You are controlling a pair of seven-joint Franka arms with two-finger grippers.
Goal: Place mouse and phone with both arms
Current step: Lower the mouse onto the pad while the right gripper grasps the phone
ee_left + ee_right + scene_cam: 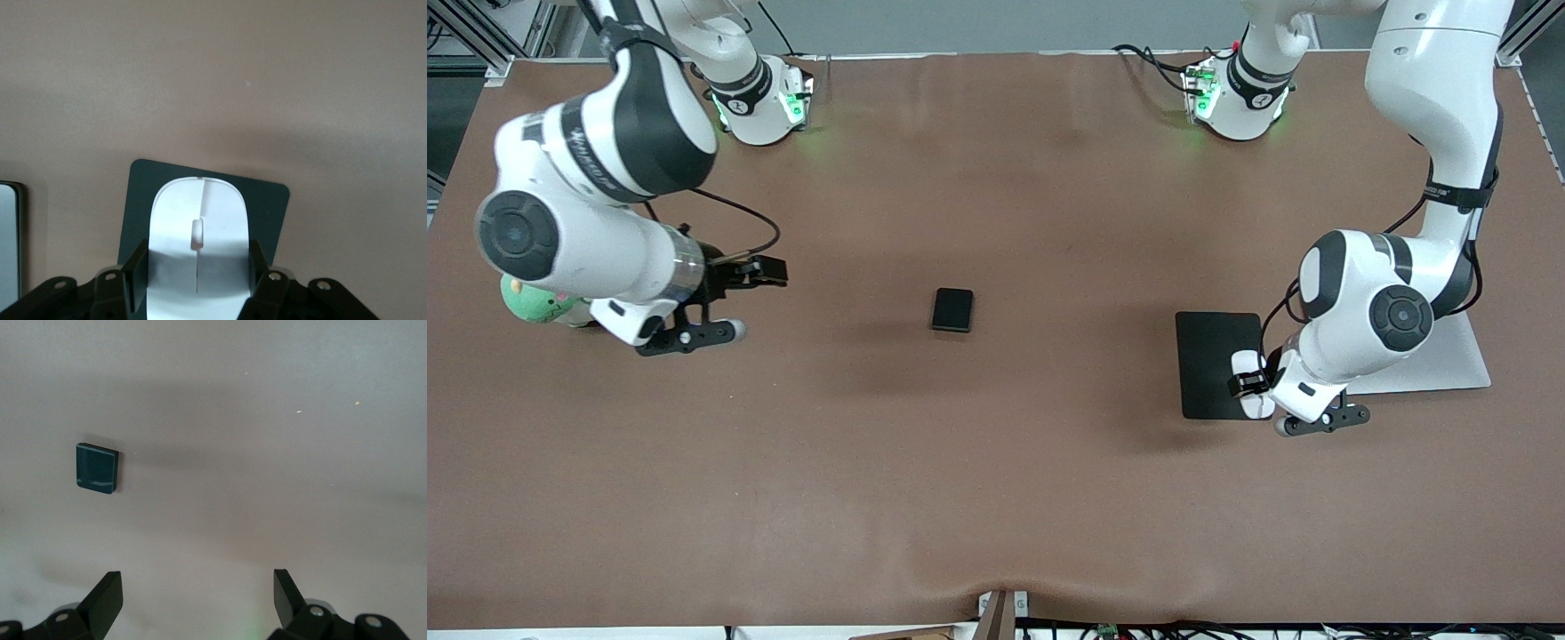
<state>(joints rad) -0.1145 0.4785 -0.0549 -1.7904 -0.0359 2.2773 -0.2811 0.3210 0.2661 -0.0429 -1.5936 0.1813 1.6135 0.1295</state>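
Next, my left gripper lets go of the white mouse near the middle of the black mouse pad (1221, 379) (208, 251).
The white mouse (1246, 365) (200, 220) sits between the fingers of my left gripper (1251, 386) (199, 280), which is shut on its sides. It is over the edge of the black mouse pad (1208, 356) (270, 203) that lies toward the left arm's end of the table. The mouse does not rest on the pad but is held well above it. The black phone (952, 309) (97, 468) lies flat and alone at the table's middle. My right gripper (765, 270) (197, 593) hangs open and empty over bare table toward the right arm's end, well apart from the phone.
A green plush toy (532, 300) sits half hidden under the right arm's wrist. A closed silver laptop (1458, 363) (8, 240) lies beside the mouse pad, under the left arm. Brown table cloth spreads around the phone.
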